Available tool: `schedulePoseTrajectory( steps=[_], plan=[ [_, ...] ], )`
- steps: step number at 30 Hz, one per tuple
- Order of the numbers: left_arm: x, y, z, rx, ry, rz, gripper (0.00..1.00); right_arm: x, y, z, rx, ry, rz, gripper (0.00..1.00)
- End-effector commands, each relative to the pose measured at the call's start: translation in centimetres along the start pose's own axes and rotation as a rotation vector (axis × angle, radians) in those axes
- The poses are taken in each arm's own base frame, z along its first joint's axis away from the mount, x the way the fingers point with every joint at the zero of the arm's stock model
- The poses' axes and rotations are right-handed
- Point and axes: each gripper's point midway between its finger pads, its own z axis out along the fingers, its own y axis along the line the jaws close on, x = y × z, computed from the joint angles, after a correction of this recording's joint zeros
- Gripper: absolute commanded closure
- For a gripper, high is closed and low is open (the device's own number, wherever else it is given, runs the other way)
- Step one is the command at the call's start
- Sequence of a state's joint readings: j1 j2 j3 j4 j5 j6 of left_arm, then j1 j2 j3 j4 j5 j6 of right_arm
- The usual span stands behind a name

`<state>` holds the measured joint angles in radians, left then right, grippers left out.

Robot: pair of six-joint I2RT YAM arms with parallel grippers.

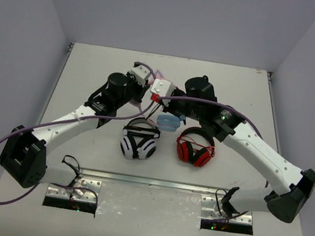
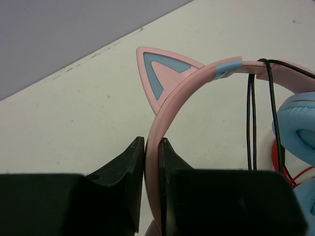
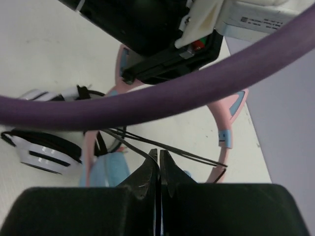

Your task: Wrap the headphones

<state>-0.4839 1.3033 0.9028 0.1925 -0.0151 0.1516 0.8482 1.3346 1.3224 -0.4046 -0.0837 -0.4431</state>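
Observation:
I should release the pink headphones, now held up between my arms, with my left gripper on the table (image 1: 196, 104) just beyond the red-and-black headphones.
The headphones are held up between my two arms. In the left wrist view my left gripper (image 2: 152, 146) is shut on the pink headband (image 2: 194, 78), just below a cat ear (image 2: 160, 73). The thin black cable (image 2: 252, 123) loops over the headband beside a light blue ear cup (image 2: 298, 125). In the right wrist view my right gripper (image 3: 159, 153) is shut, with a strand of the cable (image 3: 133, 142) running into its tips. Other strands (image 3: 197, 153) stretch to the headband (image 3: 225, 123). From above, the blue ear cup (image 1: 169, 121) hangs below both wrists.
White-and-black headphones (image 1: 139, 142) lie on the table in front of the left arm, and red-and-black headphones (image 1: 195, 149) lie beside them to the right. A purple arm cable (image 3: 162, 101) crosses the right wrist view. Grey walls enclose the table.

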Motion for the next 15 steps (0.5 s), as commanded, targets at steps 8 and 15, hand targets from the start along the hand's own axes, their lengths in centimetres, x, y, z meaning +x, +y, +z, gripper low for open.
schedulePoseTrajectory(
  steps=[8, 15],
  plan=[
    [-5.0, -5.8, -1.4, 0.348, -0.179, 0.142, 1.0, 4.4, -8.6, -1.5, 0.195, 0.17, -0.092, 0.92],
    [-6.0, -7.3, -2.7, 0.457, -0.182, 0.182, 1.0, 6.7, -12.9, -2.7, 0.362, 0.183, -0.061, 0.93]
  ],
)
